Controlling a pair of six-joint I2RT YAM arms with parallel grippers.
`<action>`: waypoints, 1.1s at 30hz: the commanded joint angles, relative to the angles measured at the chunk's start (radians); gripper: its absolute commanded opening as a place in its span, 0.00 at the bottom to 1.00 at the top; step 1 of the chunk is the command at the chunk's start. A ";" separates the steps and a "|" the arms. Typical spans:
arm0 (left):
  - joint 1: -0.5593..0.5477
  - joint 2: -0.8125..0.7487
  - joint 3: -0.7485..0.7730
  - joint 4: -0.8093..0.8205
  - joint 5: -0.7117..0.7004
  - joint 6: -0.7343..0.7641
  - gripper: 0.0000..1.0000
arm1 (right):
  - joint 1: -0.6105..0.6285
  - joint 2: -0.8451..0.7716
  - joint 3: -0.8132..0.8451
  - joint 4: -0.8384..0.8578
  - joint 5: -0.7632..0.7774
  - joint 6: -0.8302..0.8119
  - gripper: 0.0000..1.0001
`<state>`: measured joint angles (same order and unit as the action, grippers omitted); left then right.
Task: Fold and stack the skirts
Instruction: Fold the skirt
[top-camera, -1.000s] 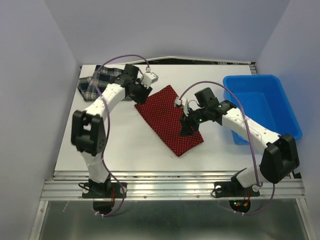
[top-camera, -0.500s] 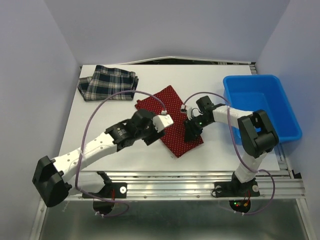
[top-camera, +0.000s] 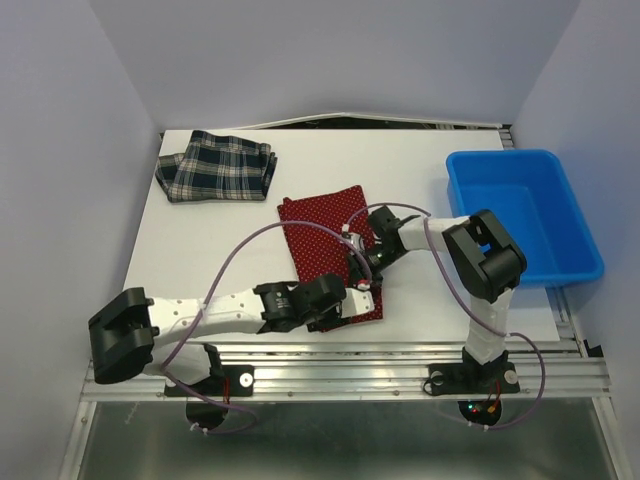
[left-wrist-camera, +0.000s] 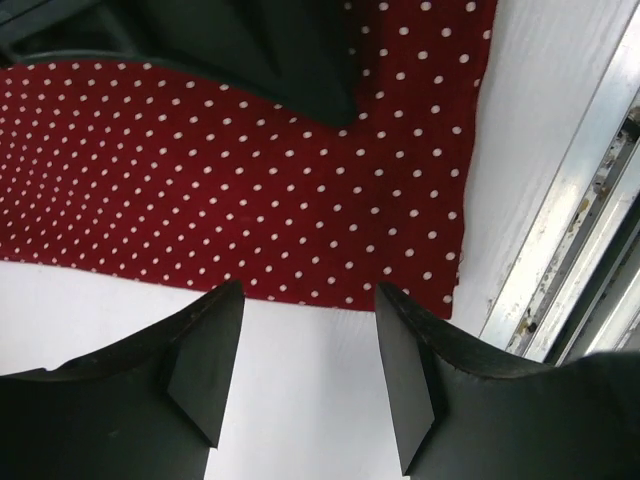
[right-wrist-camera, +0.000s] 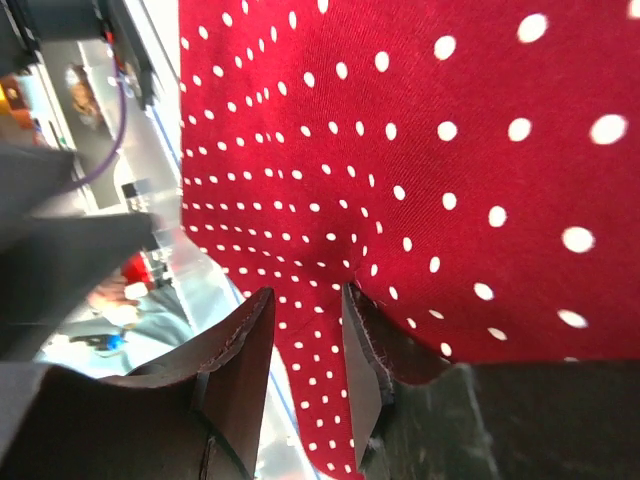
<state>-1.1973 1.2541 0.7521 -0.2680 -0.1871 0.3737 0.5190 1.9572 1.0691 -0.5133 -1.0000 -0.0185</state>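
Observation:
The red skirt's near edge (top-camera: 376, 316) (left-wrist-camera: 438, 290), the one along the metal rail, is the next spot my left gripper needs to close on.
The red skirt with white polka dots (top-camera: 320, 240) lies flat in the middle of the table. The plaid skirt (top-camera: 215, 166) lies bunched at the far left corner. My left gripper (top-camera: 362, 296) is low at the red skirt's near left corner. In the left wrist view it (left-wrist-camera: 310, 320) is open and empty over bare table, just short of the skirt's hem (left-wrist-camera: 250, 200). My right gripper (top-camera: 362, 262) rests on the red skirt's right side. In the right wrist view its jaws (right-wrist-camera: 307, 300) stand narrowly apart, and one fingertip (right-wrist-camera: 352, 300) presses a pucker into the cloth (right-wrist-camera: 420, 150).
A blue plastic bin (top-camera: 500, 158) stands at the right edge of the table. The metal front rail (top-camera: 340, 352) runs just in front of the left gripper and shows in the left wrist view (left-wrist-camera: 570, 250). The arms' cables loop over the skirt.
The left arm has swung from the red skirt's far left corner down to its near left corner. The red skirt has turned and slid nearer under the right gripper, which has drawn in.

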 joint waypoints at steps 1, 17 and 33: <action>-0.054 0.063 0.003 0.068 -0.055 -0.027 0.65 | 0.001 -0.004 0.075 0.004 -0.046 0.078 0.39; -0.151 0.271 0.004 0.230 -0.046 -0.006 0.64 | -0.037 0.089 0.197 0.056 0.023 0.063 0.36; -0.077 0.326 0.029 0.107 0.095 0.088 0.09 | -0.037 0.180 0.071 0.088 0.107 -0.055 0.33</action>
<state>-1.2869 1.5932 0.7773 -0.0238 -0.1558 0.4347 0.4740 2.0945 1.1976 -0.4255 -1.0363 -0.0048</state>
